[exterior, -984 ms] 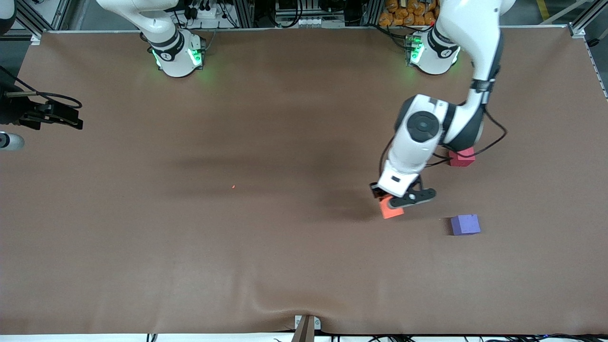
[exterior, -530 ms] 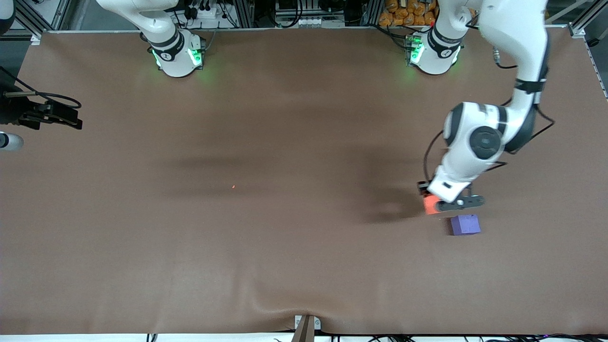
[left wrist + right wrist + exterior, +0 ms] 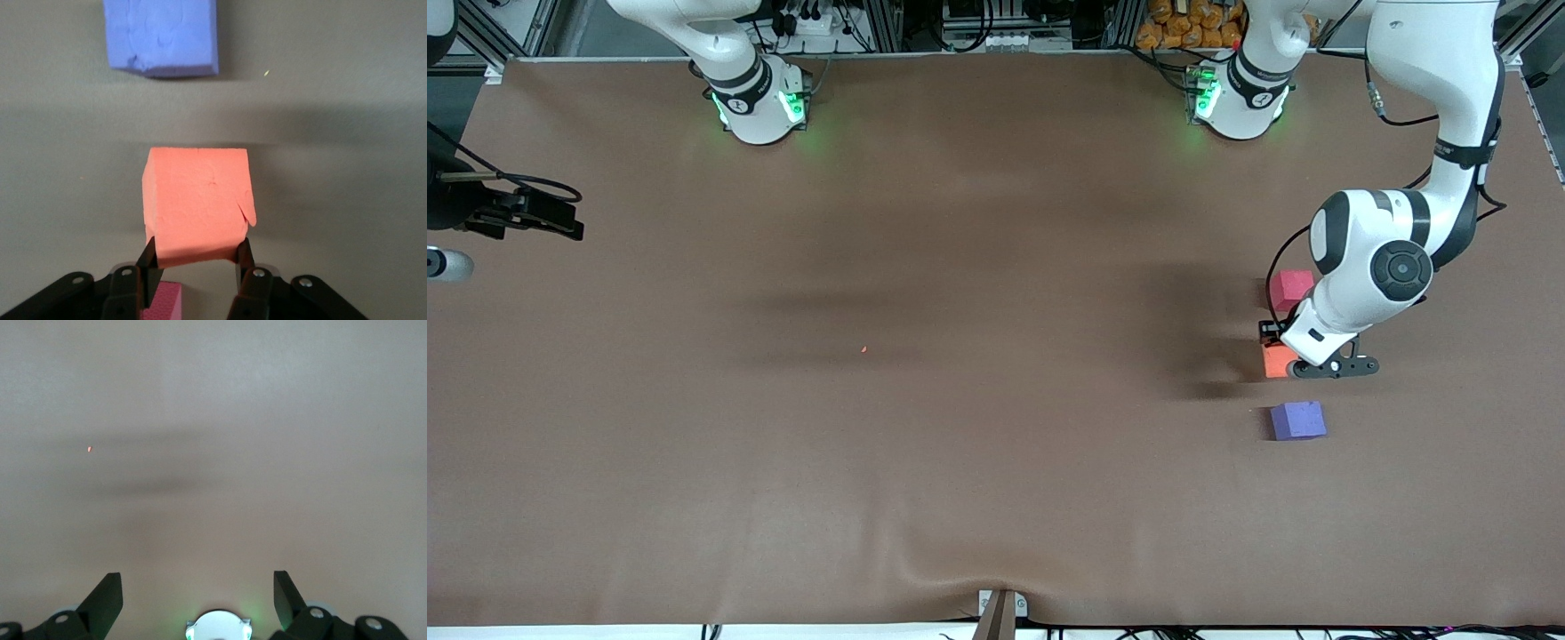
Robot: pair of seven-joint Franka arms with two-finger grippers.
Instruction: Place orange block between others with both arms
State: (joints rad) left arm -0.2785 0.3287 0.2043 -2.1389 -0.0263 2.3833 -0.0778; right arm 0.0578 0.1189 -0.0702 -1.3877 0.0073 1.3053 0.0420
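Next, my left gripper releases the orange block on the mat (image 3: 1296, 353) (image 3: 161, 208) between the red-pink cube and the purple-blue cube.
The orange block (image 3: 1276, 361) (image 3: 197, 207) hangs low over the brown mat, in the gap between the red-pink cube (image 3: 1291, 289) (image 3: 165, 301) and the purple-blue cube (image 3: 1297, 420) (image 3: 162, 37). My left gripper (image 3: 1291, 359) (image 3: 195, 252) is shut on it, one finger pressed against each side. All three cubes stand nearly in one line. I cannot tell whether the orange block touches the mat. My right gripper (image 3: 560, 222) (image 3: 197, 587) waits open and holding nothing, over the right arm's end of the table.
A tiny red speck (image 3: 863, 349) (image 3: 89, 449) lies mid-table. The mat (image 3: 960, 498) bulges in a wrinkle at the edge nearest the front camera. The right arm's green-lit base (image 3: 218, 628) shows between my right fingers. A grey cylinder (image 3: 445, 264) lies beside the right gripper.
My left arm carried the orange block toward the left arm's end of the table, from well short of the cubes into the gap between them. The right arm stayed put.
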